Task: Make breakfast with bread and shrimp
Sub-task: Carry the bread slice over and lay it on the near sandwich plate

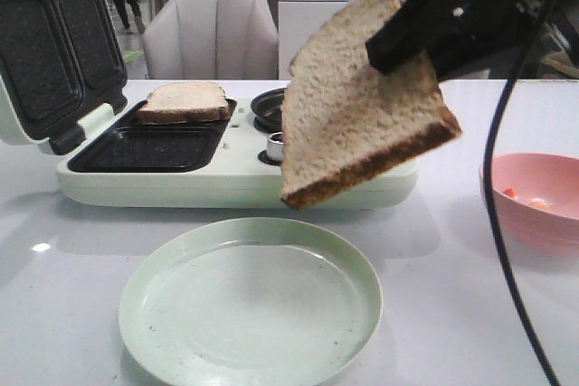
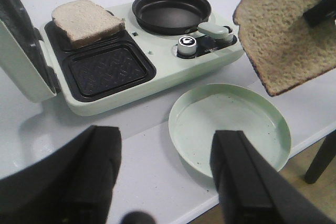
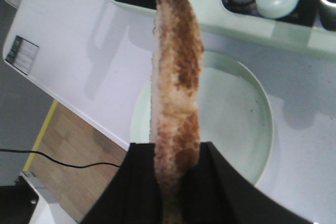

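Observation:
Next, I release the bread slice, now tilted above the pale green plate, with my right gripper in the empty near hollow of the open sandwich maker [image 1: 150,135].
My right gripper [image 1: 407,47] is shut on one bread slice [image 1: 357,106] and holds it tilted in the air above the pale green plate [image 1: 251,300]. In the right wrist view the slice [image 3: 176,77] hangs edge-on between the fingers, over the plate [image 3: 231,108]. The other bread slice [image 1: 184,101] lies in the far well of the open sandwich maker [image 1: 226,178]; it also shows in the left wrist view [image 2: 81,20]. Small orange shrimp pieces [image 1: 525,198] lie in the pink bowl [image 1: 538,205] at the right. My left gripper [image 2: 165,169] is open and empty above the table's front edge.
The sandwich maker's lid [image 1: 59,47] stands open at the left. Its round black pan [image 2: 170,10] and silver knob [image 2: 187,45] are at its right end. A grey chair [image 1: 213,33] stands behind the table. A black cable [image 1: 498,223] hangs from the right arm.

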Robot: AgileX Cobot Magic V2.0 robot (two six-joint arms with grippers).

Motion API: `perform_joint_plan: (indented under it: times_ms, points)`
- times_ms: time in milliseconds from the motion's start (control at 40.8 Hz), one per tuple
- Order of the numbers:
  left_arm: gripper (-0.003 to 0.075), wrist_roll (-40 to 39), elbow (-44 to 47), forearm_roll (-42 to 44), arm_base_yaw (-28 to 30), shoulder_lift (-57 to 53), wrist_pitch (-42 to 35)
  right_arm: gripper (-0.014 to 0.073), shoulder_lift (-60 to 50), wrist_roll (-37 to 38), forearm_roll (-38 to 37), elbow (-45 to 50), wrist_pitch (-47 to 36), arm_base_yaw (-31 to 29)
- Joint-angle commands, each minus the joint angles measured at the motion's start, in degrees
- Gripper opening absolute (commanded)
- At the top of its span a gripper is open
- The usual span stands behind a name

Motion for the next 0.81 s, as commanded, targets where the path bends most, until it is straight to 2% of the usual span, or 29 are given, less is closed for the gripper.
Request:
perform_joint_plan:
  times_ms: [0, 294, 588, 784]
  points:
    - [0.0434, 0.0, -1.6, -0.7, 0.2, 0.4, -4.8, 0.0043, -0.5, -3.4, 7.0, -4.8, -2.4, 0.2]
    - [0.0434, 0.0, -1.6, -0.7, 0.2, 0.4, -4.8, 0.0043, 14.2, -16.8, 21.8, -21.2, -4.6, 6.2]
    - [0.0434, 0.0, -1.6, -0.7, 0.2, 0.4, -4.8, 0.0046, 33.8, -17.5, 22.4, -40.4, -5.0, 11.8]
    - [0.0434, 0.0, -1.6, -0.8, 0.2, 0.4, -4.8, 0.0064, 44.3, -16.3, 22.5, -49.4, -7.0, 12.7]
